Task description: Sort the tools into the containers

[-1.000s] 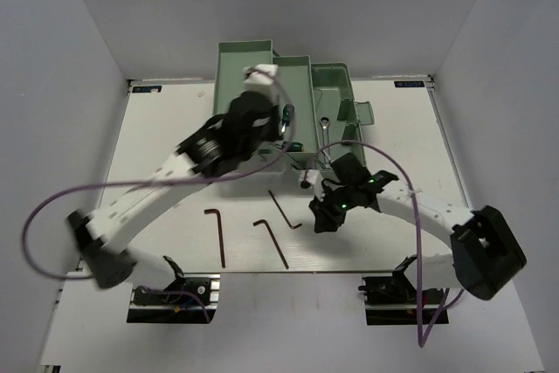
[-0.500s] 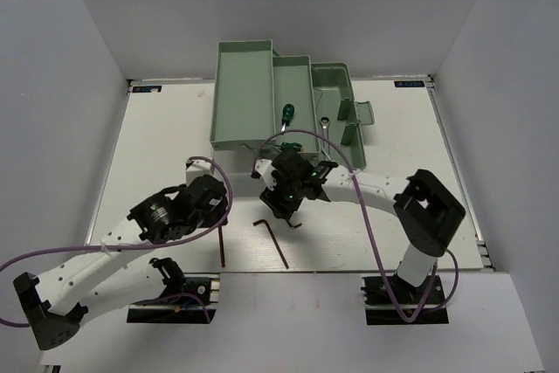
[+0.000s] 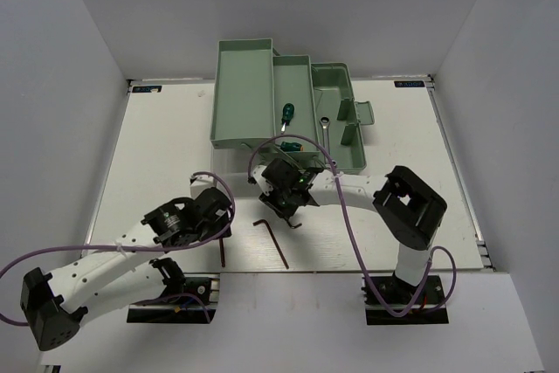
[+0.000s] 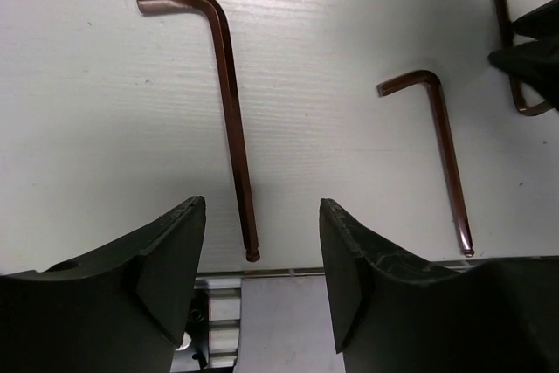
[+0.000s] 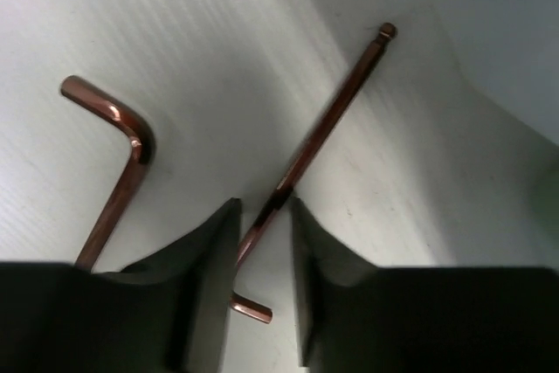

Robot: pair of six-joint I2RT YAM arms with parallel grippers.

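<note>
The dark hex key is just below my left gripper, which will close on the middle of the long end (image 3: 222, 242) (image 4: 232, 126) of that key.
The pale-green toolbox trays (image 3: 244, 93) stand open at the back. A green-handled screwdriver (image 3: 286, 113) lies in the middle tray and a silver wrench (image 3: 324, 123) in the right one. Three dark hex keys lie on the near table. My left gripper (image 3: 224, 221) (image 4: 262, 251) hangs open over the long end of the left hex key (image 4: 231, 102), not touching it. My right gripper (image 3: 289, 202) (image 5: 264, 203) straddles the thin hex key (image 5: 327, 120), jaws narrow with a small gap still showing. The middle hex key (image 3: 272, 238) (image 5: 122, 155) lies free.
The table's near edge and a metal rail (image 4: 253, 312) run just below the left gripper. The toolbox's translucent lid (image 3: 362, 113) sticks out at the front. White walls close in the table on both sides. The right arm's cable (image 3: 345, 216) loops over the table.
The left arm has pulled back from the trays to the near table and its jaws have opened. The right gripper has moved left onto the thin hex key and its jaws have narrowed.
</note>
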